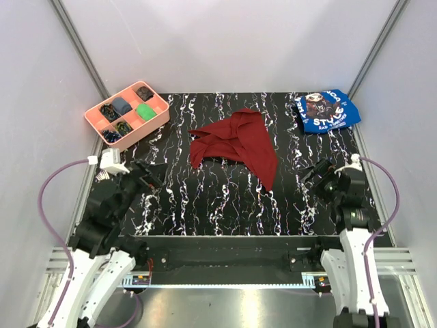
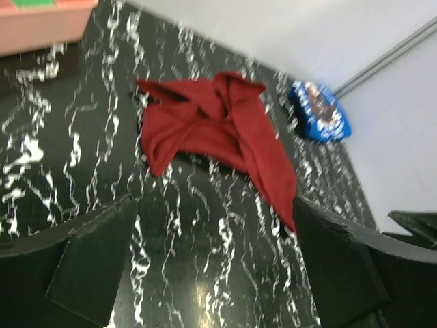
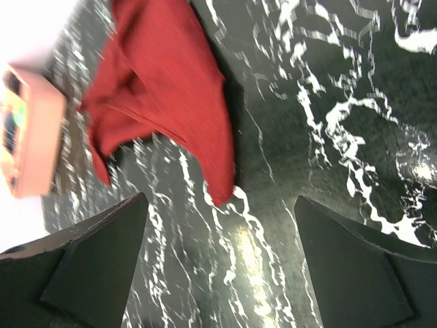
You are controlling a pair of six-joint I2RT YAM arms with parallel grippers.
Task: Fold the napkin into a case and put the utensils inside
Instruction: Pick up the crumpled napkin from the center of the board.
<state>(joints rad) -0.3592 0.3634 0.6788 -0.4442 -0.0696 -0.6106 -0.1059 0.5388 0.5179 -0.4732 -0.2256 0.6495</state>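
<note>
Next, I close my right gripper on the trailing corner [image 1: 269,188] [image 3: 220,199] of the dark red napkin, the pointed one nearest the front edge of the table.
The dark red napkin [image 1: 238,143] lies crumpled and loosely bunched on the black marbled table, with one corner trailing toward the near right. It also shows in the left wrist view [image 2: 217,130] and the right wrist view [image 3: 167,96]. No silver utensils are in view. My left gripper [image 1: 151,175] is open and empty, left of the napkin and apart from it [image 2: 212,273]. My right gripper [image 1: 315,172] is open and empty, right of the napkin's trailing corner [image 3: 218,266].
A pink compartment tray [image 1: 128,113] with small items stands at the far left corner. A blue printed cloth [image 1: 326,110] lies at the far right. Grey walls and metal rails bound the table on three sides.
</note>
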